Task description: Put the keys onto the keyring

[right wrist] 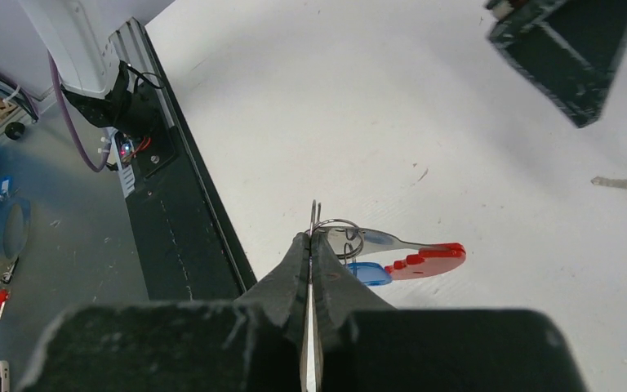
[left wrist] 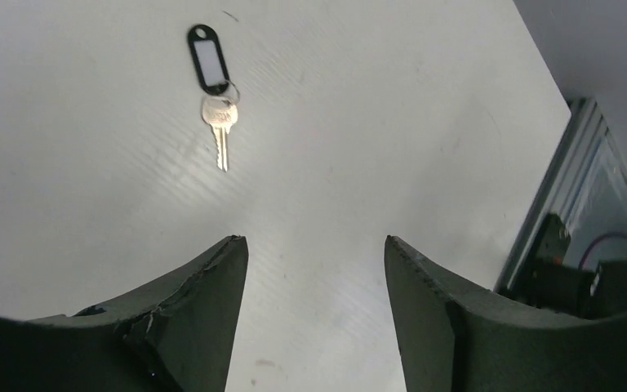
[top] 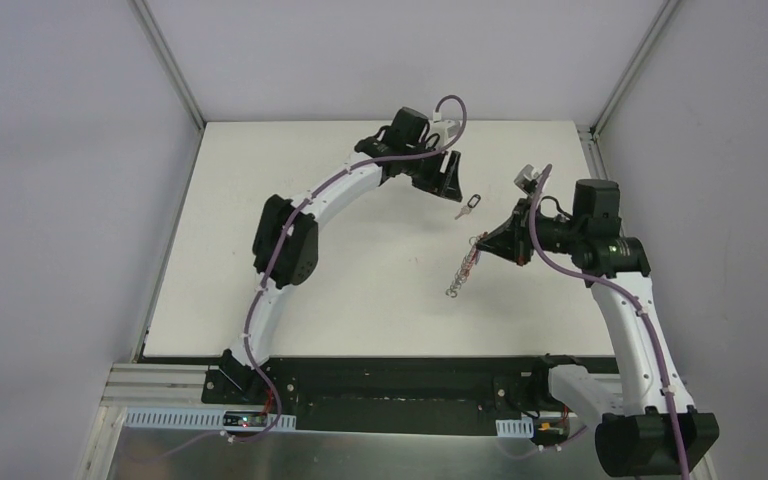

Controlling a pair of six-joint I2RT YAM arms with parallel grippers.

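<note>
The small metal loop (left wrist: 234,91) that joins the silver key to its black tag will be gripped by my left gripper.
A silver key (left wrist: 220,131) with a black oblong tag (left wrist: 209,59) lies flat on the white table, ahead of my left gripper (left wrist: 314,241) and apart from it. That gripper is open with nothing between its fingers. From above, this key (top: 470,205) sits just right of the left gripper (top: 450,185). My right gripper (right wrist: 313,237) is shut on a thin wire ring of the keyring (right wrist: 347,238). Its red key piece (right wrist: 426,260) sticks out to the right. A blue key head (right wrist: 367,273) shows just under the ring. The keyring's chain (top: 460,265) trails toward the near edge.
A black rail (right wrist: 180,229) runs along the table's near edge, with the arm base and cables behind it. The metal frame edge (left wrist: 555,188) borders the table on the right of the left wrist view. White walls close in the table.
</note>
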